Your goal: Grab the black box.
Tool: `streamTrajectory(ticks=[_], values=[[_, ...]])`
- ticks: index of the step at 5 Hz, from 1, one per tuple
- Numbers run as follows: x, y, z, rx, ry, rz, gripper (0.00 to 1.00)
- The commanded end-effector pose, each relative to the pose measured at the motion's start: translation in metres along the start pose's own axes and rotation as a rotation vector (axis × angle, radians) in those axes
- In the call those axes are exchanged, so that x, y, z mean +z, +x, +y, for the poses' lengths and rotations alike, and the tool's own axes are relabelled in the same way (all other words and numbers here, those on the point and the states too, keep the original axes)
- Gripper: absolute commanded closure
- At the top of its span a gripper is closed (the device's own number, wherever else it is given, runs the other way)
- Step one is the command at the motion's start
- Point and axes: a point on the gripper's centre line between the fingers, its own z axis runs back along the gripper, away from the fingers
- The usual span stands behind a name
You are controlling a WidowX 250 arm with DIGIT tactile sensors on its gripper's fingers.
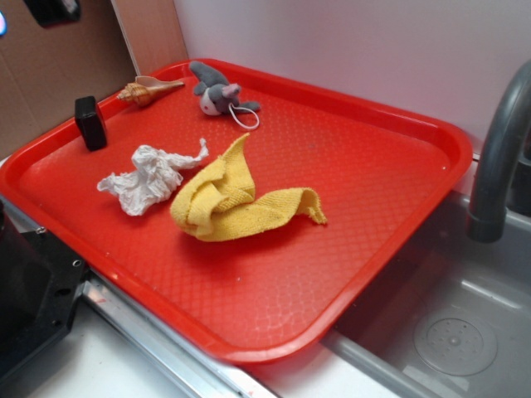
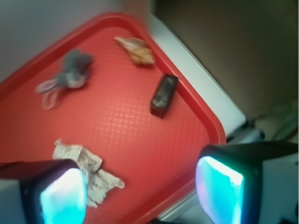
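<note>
The black box is beside the seashell. My gripper goes there next and closes on the box's long sides (image 1: 92, 125) (image 2: 163, 96), around the middle.
The black box (image 1: 90, 122) stands upright near the left rim of the red tray (image 1: 348, 249), just in front of the seashell (image 1: 148, 90). In the wrist view the black box (image 2: 164, 94) lies ahead of and well below my gripper (image 2: 140, 193), close to the tray's right rim (image 2: 205, 116). My gripper is open, with nothing between its glowing pads (image 2: 63, 198); it hovers over the tray's left end, beside the crumpled white paper (image 2: 91, 170). The gripper shows at the top left of the exterior view.
On the tray also lie a grey plush toy (image 1: 216, 93), crumpled white paper (image 1: 145, 178) and a yellow cloth (image 1: 228, 197). A large black machine (image 1: 29, 290) sits at the front left. A sink (image 1: 448, 332) with a grey faucet (image 1: 498, 157) is at the right.
</note>
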Motion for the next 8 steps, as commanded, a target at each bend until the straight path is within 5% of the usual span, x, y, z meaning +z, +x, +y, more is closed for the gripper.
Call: streamTrajectory(ticks=[1, 4, 8], values=[[-0.052, 0.04, -0.007, 0.193, 0.026, 0.012, 0.0], [-0.073, 0.079, 0.006, 0.185, 0.035, 0.025, 0.0], [-0.076, 0.078, 0.032, 0.17, 0.09, 0.008, 0.0]])
